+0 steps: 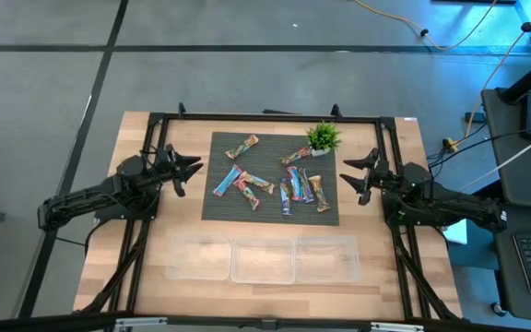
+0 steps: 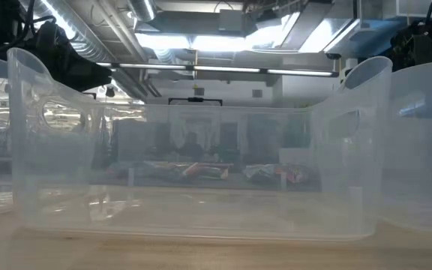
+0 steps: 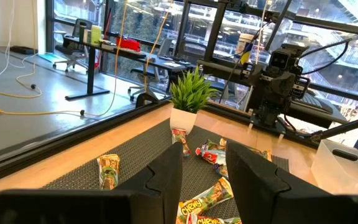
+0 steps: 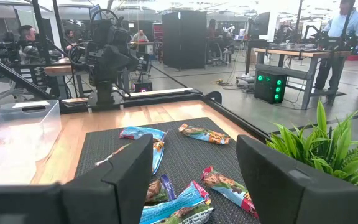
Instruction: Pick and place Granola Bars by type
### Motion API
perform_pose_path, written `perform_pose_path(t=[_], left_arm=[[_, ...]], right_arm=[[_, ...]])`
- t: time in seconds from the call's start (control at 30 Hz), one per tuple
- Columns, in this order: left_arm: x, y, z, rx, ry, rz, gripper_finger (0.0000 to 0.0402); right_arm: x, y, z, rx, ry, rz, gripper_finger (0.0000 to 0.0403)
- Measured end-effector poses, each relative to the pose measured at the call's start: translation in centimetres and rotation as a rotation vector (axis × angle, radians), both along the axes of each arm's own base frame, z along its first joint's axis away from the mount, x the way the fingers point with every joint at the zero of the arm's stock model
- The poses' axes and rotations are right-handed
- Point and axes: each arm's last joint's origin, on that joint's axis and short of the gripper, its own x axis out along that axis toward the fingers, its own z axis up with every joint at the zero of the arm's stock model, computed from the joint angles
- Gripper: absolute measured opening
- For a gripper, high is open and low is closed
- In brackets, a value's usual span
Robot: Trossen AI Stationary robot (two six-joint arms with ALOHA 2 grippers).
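My right gripper should move next to the near end (image 1: 323,204) of the tan-brown granola bar closest to my right gripper and close there.
Several granola bars (image 1: 275,180) lie flat and scattered on a dark mat (image 1: 219,207) in mid-table: blue ones (image 1: 227,180), tan-brown ones (image 1: 243,146) and dark multicolour ones (image 1: 295,187). They also show in the right wrist view (image 4: 143,133) and the left wrist view (image 3: 108,169). My left gripper (image 1: 192,170) is open and empty, just off the mat's left edge. My right gripper (image 1: 350,178) is open and empty, just off the mat's right edge. Both point toward the mat.
A small green potted plant (image 1: 323,139) stands on the mat's far right corner. Three clear plastic bins (image 1: 262,258) stand in a row near the table's near edge; they fill the low view (image 2: 201,172). People show in the room beyond the table.
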Motion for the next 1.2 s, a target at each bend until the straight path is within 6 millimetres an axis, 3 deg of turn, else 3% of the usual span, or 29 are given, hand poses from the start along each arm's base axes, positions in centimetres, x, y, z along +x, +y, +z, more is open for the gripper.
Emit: perform_pose_path(t=[0.53, 0.87, 1.03, 1.2], left_arm=[[0.0, 0.0, 0.0, 0.000, 0.000, 0.000, 0.0116], [0.0, 0.0, 0.0, 0.000, 0.000, 0.000, 0.0116], [0.0, 0.0, 0.0, 0.000, 0.000, 0.000, 0.0116], [0.0, 0.0, 0.0, 0.000, -0.001, 0.000, 0.0116]], right_arm=[[0.0, 0.0, 0.1, 0.004, -0.012, 0.005, 0.0234], [0.0, 0.0, 0.3, 0.202, -0.076, 0.010, 0.0234], [-0.3, 0.0, 3.9, 0.073, -0.016, -0.013, 0.0234], [0.7, -0.5, 7.7, 0.134, 0.204, -0.112, 0.0234]])
